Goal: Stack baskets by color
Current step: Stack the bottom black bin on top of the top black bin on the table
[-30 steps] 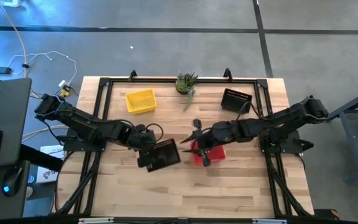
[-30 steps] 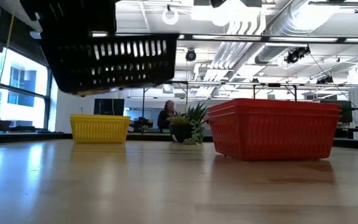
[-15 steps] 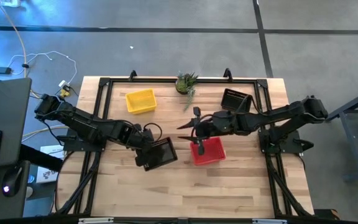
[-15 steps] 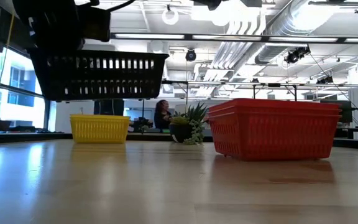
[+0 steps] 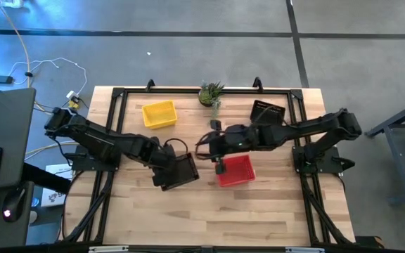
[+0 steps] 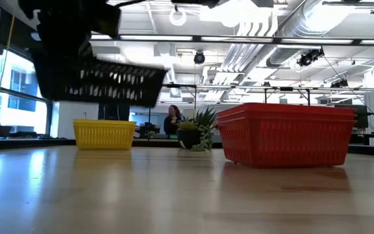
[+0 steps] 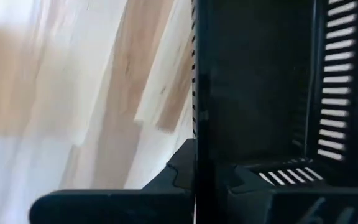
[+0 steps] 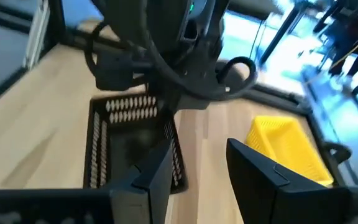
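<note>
Next, I will use my right gripper to grab the held black basket by its far side's rim (image 5: 188,155) (image 8: 180,177), which faces the yellow basket, at the end of the rim away from my left gripper.
My left gripper (image 5: 166,164) is shut on a black basket (image 5: 181,171), which hangs tilted above the table (image 6: 99,81) left of centre. A red basket (image 5: 236,170) stands on its base at mid table (image 6: 287,135). My right gripper (image 5: 213,146) hovers open, just off the red basket's far left corner, with nothing between its fingers (image 8: 160,177). A yellow basket (image 5: 159,114) sits on its base at the far left (image 6: 104,134). A second black basket (image 5: 268,112) sits at the far right. My left gripper pinches one side wall of the black basket (image 7: 195,112) at its rim, one finger (image 7: 110,200) outside the wall and one (image 7: 291,190) inside. The fingers come from above, pointing steeply down. The basket is lifted clear of the table, hanging tilted below them.
A small potted plant (image 5: 211,93) stands at the middle of the far edge. The black frame rails (image 5: 118,95) run along the table's sides. Bare wood (image 5: 209,218) stretches across the near half.
My right gripper has risen off the red basket and gone toward the far edge and the left, staying open. My left gripper has tipped steeper, and the black basket in its hold has swung from one slant through level to a new tilt, still clear of the table.
</note>
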`<action>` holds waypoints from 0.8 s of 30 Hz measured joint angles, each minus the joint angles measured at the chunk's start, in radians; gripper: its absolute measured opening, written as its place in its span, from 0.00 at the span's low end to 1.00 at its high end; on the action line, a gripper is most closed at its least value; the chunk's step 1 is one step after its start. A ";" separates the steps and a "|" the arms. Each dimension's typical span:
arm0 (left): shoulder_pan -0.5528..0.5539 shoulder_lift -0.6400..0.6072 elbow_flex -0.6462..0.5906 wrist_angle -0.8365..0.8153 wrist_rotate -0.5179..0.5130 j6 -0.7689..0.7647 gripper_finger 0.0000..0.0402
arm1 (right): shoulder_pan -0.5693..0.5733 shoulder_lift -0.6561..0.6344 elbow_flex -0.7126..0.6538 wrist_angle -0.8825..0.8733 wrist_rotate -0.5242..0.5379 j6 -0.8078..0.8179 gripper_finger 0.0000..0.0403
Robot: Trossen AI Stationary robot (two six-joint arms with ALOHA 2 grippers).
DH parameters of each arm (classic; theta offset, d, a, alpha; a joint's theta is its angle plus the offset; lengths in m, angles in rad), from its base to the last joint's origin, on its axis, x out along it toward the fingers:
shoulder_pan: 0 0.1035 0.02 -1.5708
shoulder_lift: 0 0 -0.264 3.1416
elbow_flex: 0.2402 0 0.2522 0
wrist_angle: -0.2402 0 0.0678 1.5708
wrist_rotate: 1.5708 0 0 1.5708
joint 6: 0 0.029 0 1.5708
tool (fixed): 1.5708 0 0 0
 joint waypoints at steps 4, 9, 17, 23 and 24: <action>-0.004 0.069 0.039 -0.022 0.001 0.032 0.00 | 0.000 0.068 0.055 -0.081 -0.010 0.000 0.34; -0.025 0.142 0.066 -0.027 -0.011 0.071 0.00 | 0.003 0.144 0.067 -0.105 -0.056 -0.005 0.34; -0.062 0.179 0.110 -0.027 -0.089 0.074 0.00 | 0.025 0.244 0.065 -0.102 -0.078 -0.002 0.34; -0.084 0.179 0.126 -0.018 -0.109 0.077 0.00 | 0.039 0.277 0.064 -0.092 -0.048 -0.001 0.34; -0.087 0.179 0.126 -0.014 -0.110 0.083 0.00 | 0.039 0.280 0.064 -0.077 -0.044 -0.001 0.34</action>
